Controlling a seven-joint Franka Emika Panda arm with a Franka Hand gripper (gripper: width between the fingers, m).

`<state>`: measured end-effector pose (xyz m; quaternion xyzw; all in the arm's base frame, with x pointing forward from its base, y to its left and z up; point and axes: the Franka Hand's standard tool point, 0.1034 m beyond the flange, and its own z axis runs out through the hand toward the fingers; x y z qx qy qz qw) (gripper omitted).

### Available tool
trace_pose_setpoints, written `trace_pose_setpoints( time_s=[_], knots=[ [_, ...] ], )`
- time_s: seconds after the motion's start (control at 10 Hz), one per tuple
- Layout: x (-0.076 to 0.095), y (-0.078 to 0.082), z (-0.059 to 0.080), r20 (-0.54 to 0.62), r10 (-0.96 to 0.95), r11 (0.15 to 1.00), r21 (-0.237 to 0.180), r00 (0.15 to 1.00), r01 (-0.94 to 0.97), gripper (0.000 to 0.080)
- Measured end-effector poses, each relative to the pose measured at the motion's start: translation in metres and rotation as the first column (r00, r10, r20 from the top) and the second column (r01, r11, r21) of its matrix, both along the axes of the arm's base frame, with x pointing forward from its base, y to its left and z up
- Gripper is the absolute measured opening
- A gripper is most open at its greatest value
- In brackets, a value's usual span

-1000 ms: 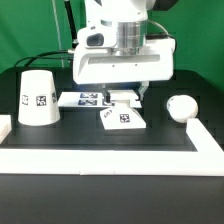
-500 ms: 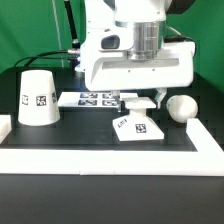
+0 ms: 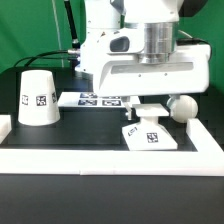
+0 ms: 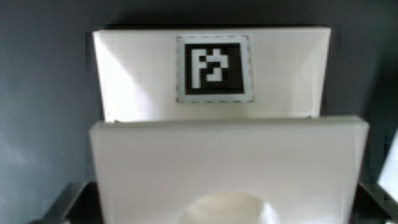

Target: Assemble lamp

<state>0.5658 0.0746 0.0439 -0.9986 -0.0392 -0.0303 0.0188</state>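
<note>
Next, my gripper lets go of the lamp base in the inside corner of the white rail (image 3: 181, 140), on the black table.
The flat square lamp base (image 3: 152, 137) lies on the black table toward the exterior view's right, tag up. My gripper (image 3: 150, 108) stands straight over its raised white top and is shut on it. In the wrist view the base (image 4: 214, 120) fills the frame, with its tag (image 4: 214, 68) beyond the jaws, and the gripper (image 4: 222, 208) has a dark finger at each side edge. The round bulb (image 3: 181, 108) rests just right of the gripper, close to the hand. The tapered shade (image 3: 37, 97) stands at the left, wide end down.
The marker board (image 3: 92, 99) lies behind the gripper, partly hidden by the hand. A raised white rail (image 3: 100, 157) borders the table's front and right side (image 3: 204, 136). The base's right corner lies near that right rail.
My gripper has moved toward the exterior view's right, and the lamp base has travelled with it, from the middle of the table to near the bulb. The shade and the bulb have not moved.
</note>
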Motion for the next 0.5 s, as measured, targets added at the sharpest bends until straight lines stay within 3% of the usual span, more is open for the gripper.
trace_pose_setpoints(
  time_s=[0.2, 0.5],
  knots=[
    [0.0149, 0.0054, 0.0006, 0.035, 0.018, 1.0, 0.002, 0.999, -0.018, 0.0537],
    [0.0145, 0.0066, 0.0007, 0.049, 0.034, 0.999, 0.001, 0.998, -0.034, 0.0537]
  ],
)
